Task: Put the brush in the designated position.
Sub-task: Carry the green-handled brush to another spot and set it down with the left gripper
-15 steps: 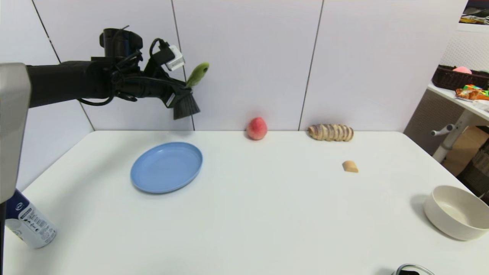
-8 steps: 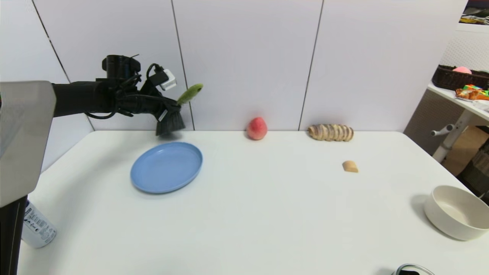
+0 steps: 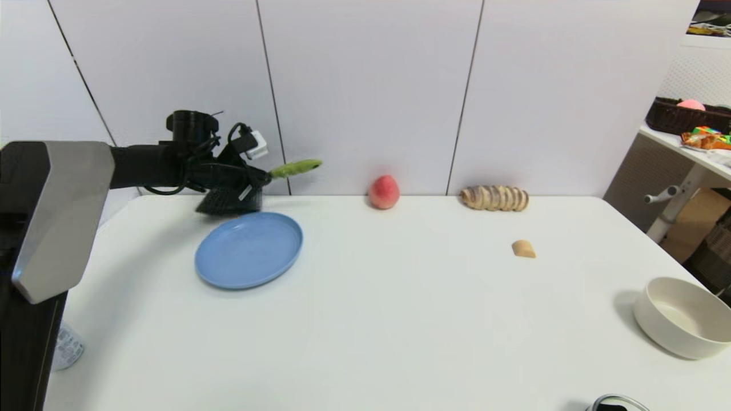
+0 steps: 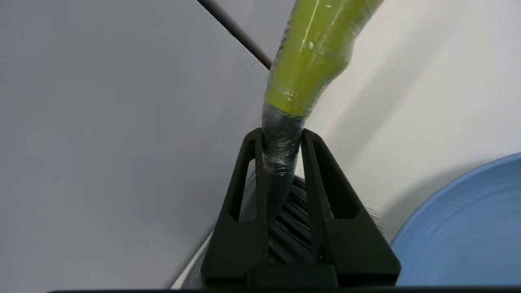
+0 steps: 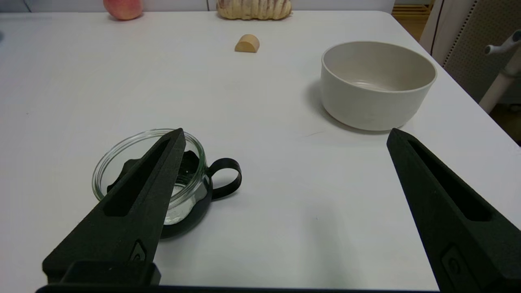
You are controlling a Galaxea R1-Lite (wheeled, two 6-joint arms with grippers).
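Observation:
I will use my left gripper to set the brush down on the table (image 3: 271, 200) (image 4: 303, 155), in the space between the blue plate and the back wall.
My left gripper (image 3: 260, 178) is shut on the brush (image 3: 294, 168) at its black neck (image 4: 281, 154). It hangs low at the table's far left, just behind the blue plate (image 3: 249, 249). The lime-green handle (image 4: 313, 57) lies nearly level and points right along the wall. The dark bristles (image 3: 220, 201) hang at the table's back edge, close to the plate's far rim. My right gripper (image 5: 285, 138) is parked open over the near right of the table. The designated position is unmarked white tabletop that I cannot pick out.
A peach (image 3: 383, 192) and a bread loaf (image 3: 494, 197) sit against the back wall. A small tan piece (image 3: 523, 249) lies right of centre. The cream bowl (image 3: 683, 316) stands at the right edge. A glass cup (image 5: 163, 183) is under my right gripper. A can (image 3: 67, 348) stands front left.
My left arm has come down toward the table behind the plate. The brush has tipped from steeply tilted to nearly level, bristles swinging left. The right arm has not moved.

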